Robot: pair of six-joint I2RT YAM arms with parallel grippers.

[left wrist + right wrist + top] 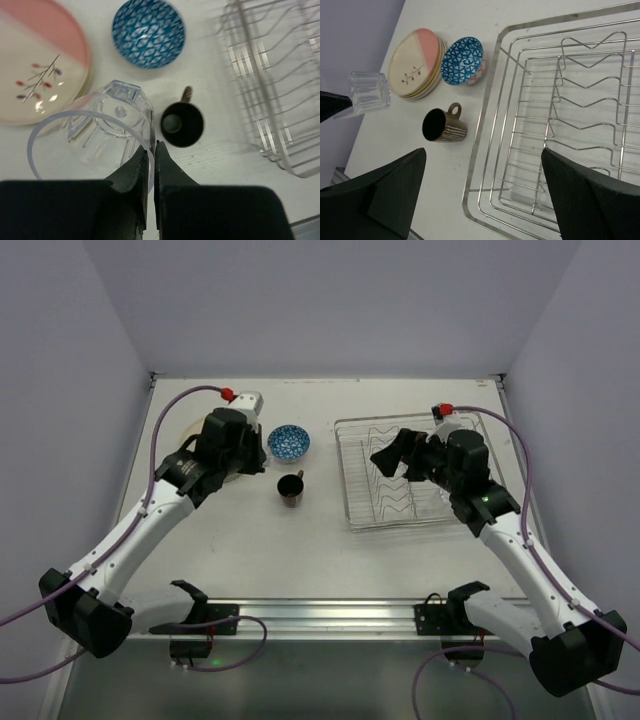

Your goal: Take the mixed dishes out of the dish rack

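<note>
The clear glass tumbler will go beside the dark brown mug (249,508) (109,149), in front of the cream plates, where I need to set it down with my left gripper.
My left gripper (152,148) is shut on the rim of a clear glass tumbler (100,132) and holds it above the table, between the stacked cream plates (35,75), the top one part pink, and the dark brown mug (182,124). The blue-patterned bowl (148,32) stands beyond them. In the top view the left gripper (238,455) is over the plates (185,435), left of the bowl (288,443) and mug (291,489). My right gripper (398,456) is open and empty over the silver wire dish rack (352,490), which shows no dishes. The right wrist view shows the tumbler (366,91).
The rack (485,150) fills the right half of the table, its zigzag dividers (585,107) bare. In the right wrist view, plates (415,62), bowl (464,61) and mug (442,126) lie left of the rack's near-left corner. Grey walls enclose the table.
</note>
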